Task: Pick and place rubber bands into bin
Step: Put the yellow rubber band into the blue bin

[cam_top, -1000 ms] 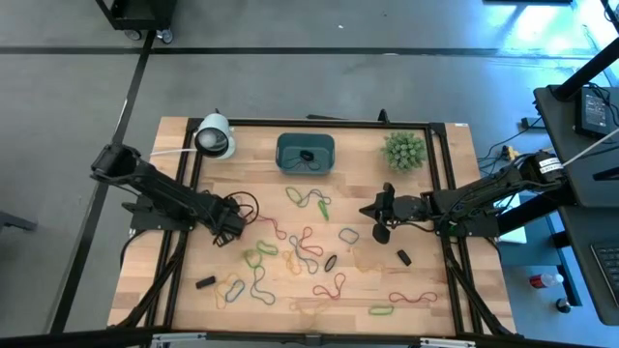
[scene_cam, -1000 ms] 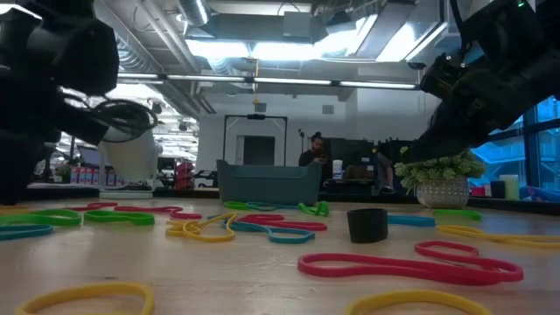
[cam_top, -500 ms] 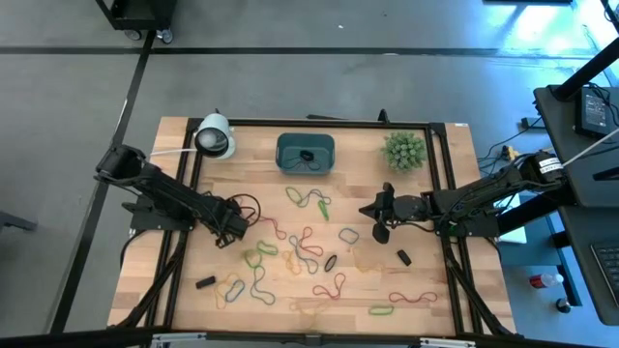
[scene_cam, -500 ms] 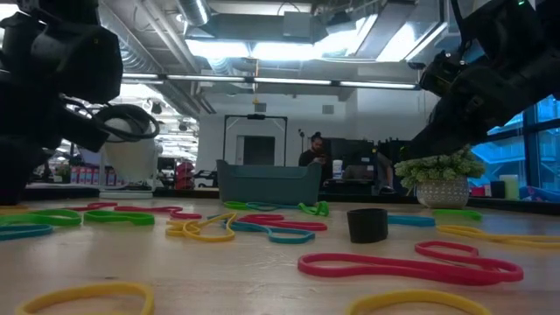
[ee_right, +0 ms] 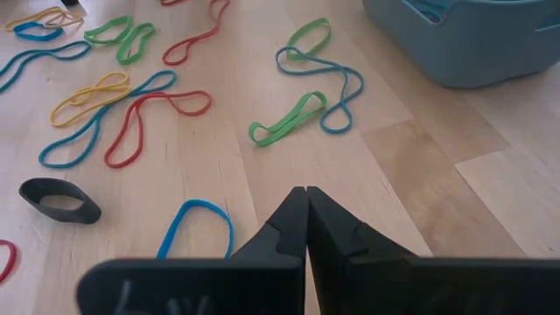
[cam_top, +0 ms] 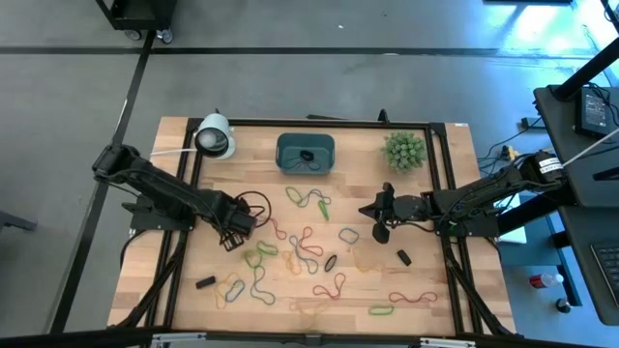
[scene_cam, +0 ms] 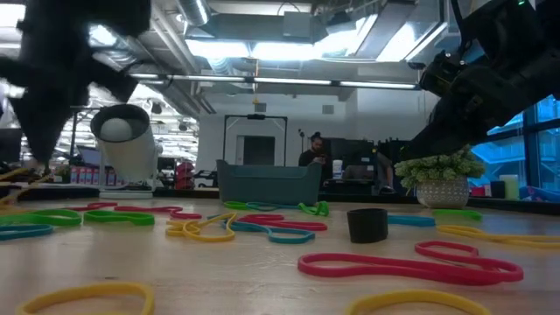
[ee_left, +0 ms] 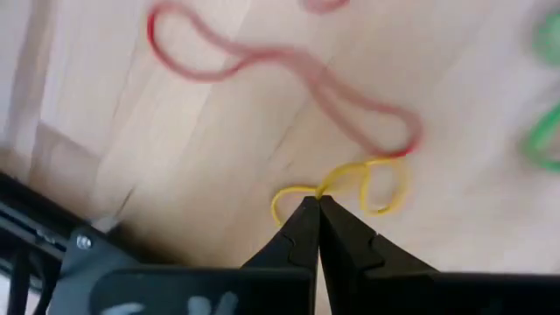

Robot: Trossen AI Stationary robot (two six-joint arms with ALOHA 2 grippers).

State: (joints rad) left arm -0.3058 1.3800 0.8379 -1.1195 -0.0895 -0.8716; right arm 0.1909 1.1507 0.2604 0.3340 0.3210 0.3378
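Note:
I need to let go of the yellow rubber band with my left gripper on the rubber bands [cam_top: 306,163] beside the black ring in the teal bin.
Many coloured rubber bands [cam_top: 308,249] lie loose on the wooden table, in front of the teal bin [cam_top: 306,154], which holds a few bands. My left gripper [cam_top: 235,235] hangs left of the pile, pointing down, shut on a twisted yellow rubber band [ee_left: 350,184]. Under it a red band [ee_left: 262,66] lies flat on the wood. My right gripper [cam_top: 366,210] waits shut and empty at the right of the pile, tilted down toward a green band [ee_right: 287,119] and the bin [ee_right: 477,35]. My left gripper pinches the yellow band at a crossing of its twisted loop [ee_left: 320,194], between the two fingertips, coming from above and pointing down. The two small loops stick out beyond the tips on either side, slack, above the table.
A white cylinder [cam_top: 215,136] lies at the far left and a spiky green plant [cam_top: 403,151] stands at the far right. Small black pieces [cam_top: 205,282] [cam_top: 403,257] lie among the bands, a black ring [scene_cam: 367,225] too. A black frame borders the table.
My left gripper has risen from the table and drifted a little toward the right and near edge, taking the yellow band up with it. The right arm has kept still.

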